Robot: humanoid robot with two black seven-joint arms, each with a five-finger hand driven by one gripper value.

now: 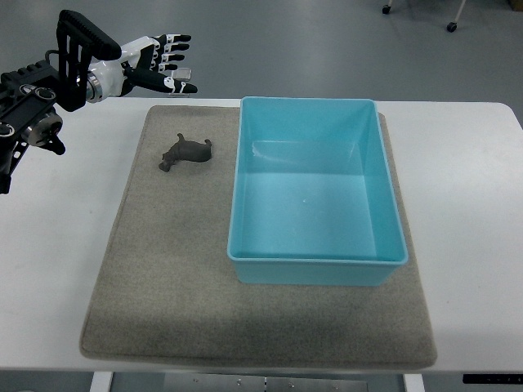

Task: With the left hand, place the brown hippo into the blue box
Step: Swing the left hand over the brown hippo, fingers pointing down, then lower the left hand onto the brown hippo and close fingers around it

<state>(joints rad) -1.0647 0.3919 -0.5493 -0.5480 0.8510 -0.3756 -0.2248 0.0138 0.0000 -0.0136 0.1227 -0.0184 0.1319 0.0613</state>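
Note:
My left gripper is to go next to the middle of the brown hippo's body (186,150), which is beside the blue box, and then close there.
A small dark brown hippo (185,152) lies on its side on the grey mat (163,286), just left of the blue box (318,259). The box is an empty rectangular bin standing on the mat's right half. My left hand (163,64) hovers above the table's far left edge, beyond the mat's back corner and up-left of the hippo. Its fingers are spread and hold nothing. The black arm behind it comes in from the left edge. No right arm shows.
The mat lies on a white table (474,204). Grey floor lies past the far edge, with chair casters (451,26) at the top right.

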